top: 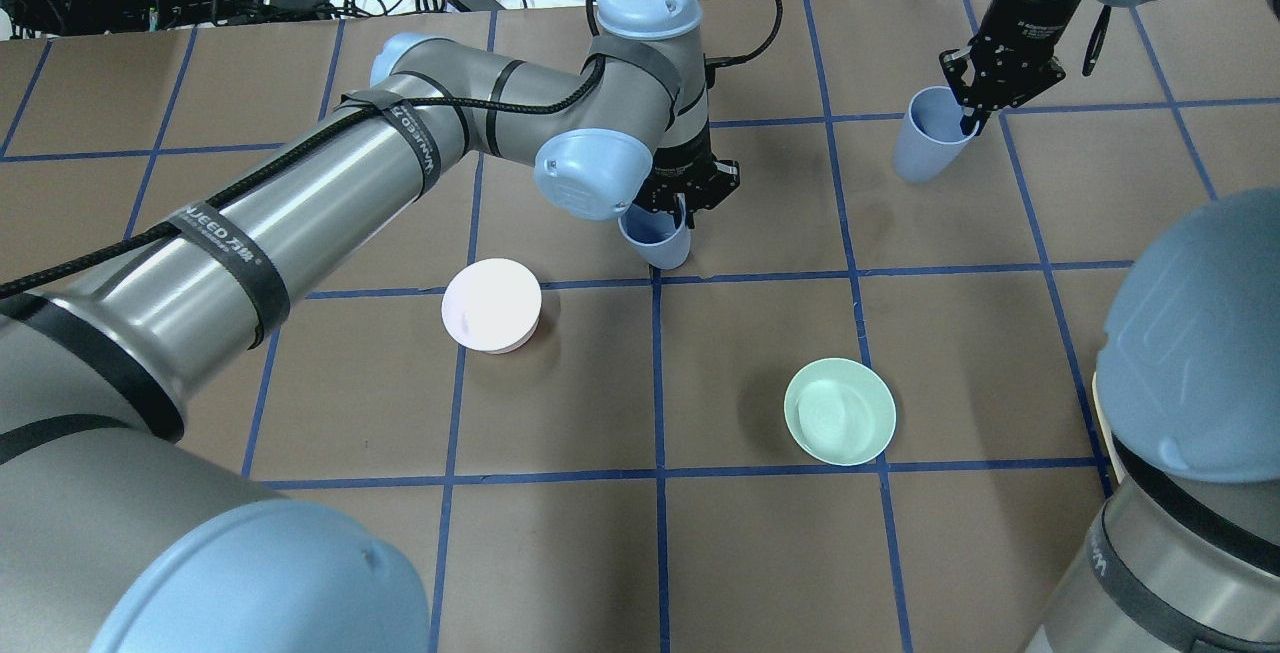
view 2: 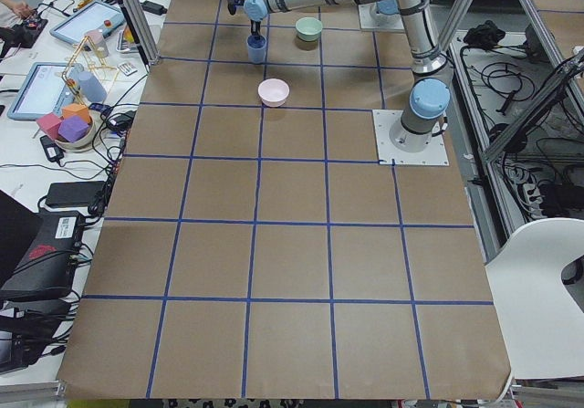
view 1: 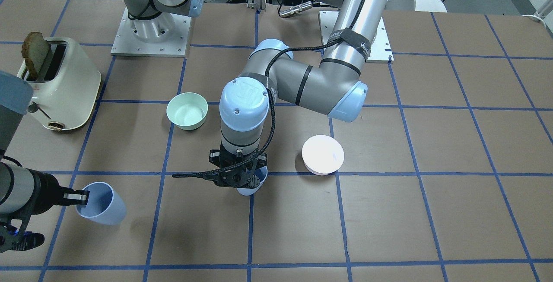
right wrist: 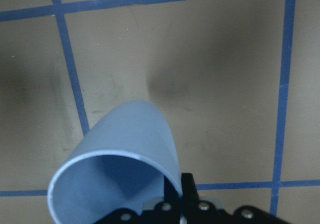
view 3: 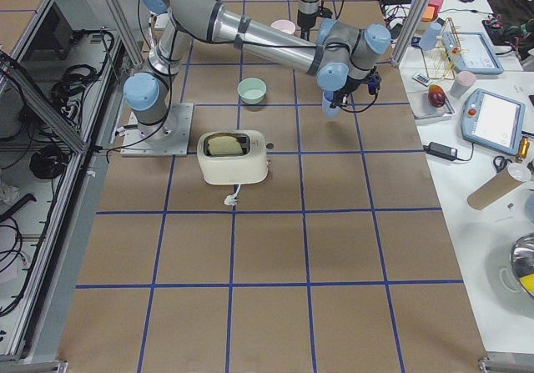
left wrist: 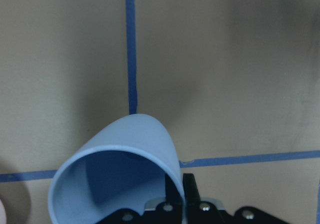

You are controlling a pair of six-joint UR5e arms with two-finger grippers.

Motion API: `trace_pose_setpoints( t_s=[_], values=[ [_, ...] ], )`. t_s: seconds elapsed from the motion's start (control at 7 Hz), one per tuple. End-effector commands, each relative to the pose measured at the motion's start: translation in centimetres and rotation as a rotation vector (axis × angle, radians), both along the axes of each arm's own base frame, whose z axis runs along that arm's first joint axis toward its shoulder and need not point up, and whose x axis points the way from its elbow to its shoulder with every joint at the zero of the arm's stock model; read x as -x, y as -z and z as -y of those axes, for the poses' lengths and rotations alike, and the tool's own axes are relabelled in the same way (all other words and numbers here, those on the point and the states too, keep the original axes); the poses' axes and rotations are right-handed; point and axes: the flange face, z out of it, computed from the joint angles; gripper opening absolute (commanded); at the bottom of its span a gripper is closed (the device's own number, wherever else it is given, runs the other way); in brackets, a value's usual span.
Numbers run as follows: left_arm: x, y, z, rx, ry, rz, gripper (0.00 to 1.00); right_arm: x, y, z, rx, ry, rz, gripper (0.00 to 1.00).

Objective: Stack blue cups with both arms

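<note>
My right gripper is going to release its blue cup, which is now held upright, inside the other blue cup (view 1: 243,172), the one that my left gripper now holds.
Two pale blue cups. My left gripper (view 1: 242,180) points down near the table's middle and is shut on the rim of one blue cup (view 1: 254,185); one finger is inside it. That gripper (top: 683,208) and cup (top: 655,238) show in the overhead view, and the cup fills the left wrist view (left wrist: 130,149). My right gripper (view 1: 84,195) is shut on the rim of the other blue cup (view 1: 101,204), which is upright, well off to the robot's right. That pair also shows overhead, gripper (top: 972,113) and cup (top: 925,138), and the cup in the right wrist view (right wrist: 130,134).
A mint-green bowl (view 1: 187,110) stands upright between the two cups, nearer the robot. A pale pink bowl (view 1: 322,154) stands upright beside the left cup. A cream toaster (view 1: 60,85) with toast stands at the robot's right.
</note>
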Motion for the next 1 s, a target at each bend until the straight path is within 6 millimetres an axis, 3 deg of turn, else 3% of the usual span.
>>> trace_pose_setpoints(
  t_s=[0.0,0.14,0.29,0.43,0.57,0.71,0.86],
  values=[
    [-0.7,-2.5,0.8,0.072,0.009,-0.017,1.0,-1.1,-1.9,-0.7,-0.024,0.007,0.044,0.0],
    [-2.7,-6.4,1.3,0.067,-0.013,-0.003,1.0,-2.8,-3.3,-1.4,-0.025,0.014,0.066,0.0],
    [-6.7,-11.9,2.1,0.025,-0.052,-0.01,1.0,-5.7,-4.9,-2.1,-0.017,0.029,0.052,0.0],
    [-10.8,-16.9,1.4,-0.036,-0.068,-0.048,1.0,-10.0,-6.8,-3.4,-0.013,0.038,0.037,0.0],
    [-13.7,-21.2,-1.7,-0.089,-0.064,-0.033,1.0,-14.7,-8.8,-5.0,0.006,0.058,0.021,0.0],
    [-15.7,-23.7,-5.8,-0.198,-0.064,-0.009,1.0,-20.4,-9.9,-6.8,0.017,0.069,0.006,0.0],
    [-18.0,-23.9,-8.7,-0.25,-0.094,0.012,1.0,-25.3,-10.4,-8.7,0.018,0.089,-0.01,0.0]
  ],
)
